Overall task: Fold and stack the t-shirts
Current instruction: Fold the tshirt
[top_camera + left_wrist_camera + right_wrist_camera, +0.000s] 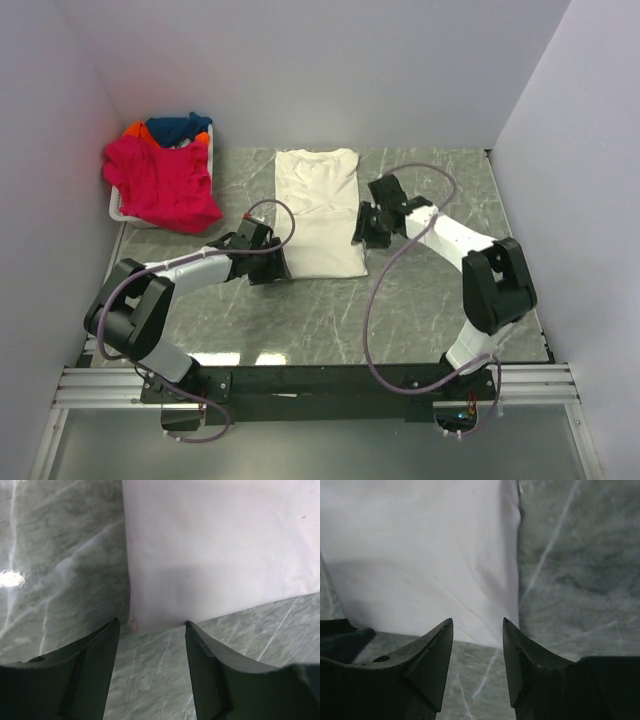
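Observation:
My right gripper should grab the near corner (365, 275) (502, 645) of the cream t-shirt, the corner that is farther from the white basket.
The cream t-shirt (320, 210) lies flat on the table as a long folded strip. My left gripper (275, 262) hovers at its near left corner, open; in the left wrist view that corner (137, 625) sits just ahead of the open left gripper (152, 622), with nothing held. My right gripper (362, 228) is at the shirt's right edge, also open. In the right wrist view a corner of the cream cloth (420, 555) lies just ahead of the spread right gripper (477, 620). A magenta t-shirt (165, 185) drapes over the basket, with dark blue (175, 127) and orange (133, 130) cloth behind it.
The white plastic basket (118, 212) stands at the back left against the wall. Grey marble tabletop (440, 190) surrounds the cream shirt. White walls close in the left, back and right sides.

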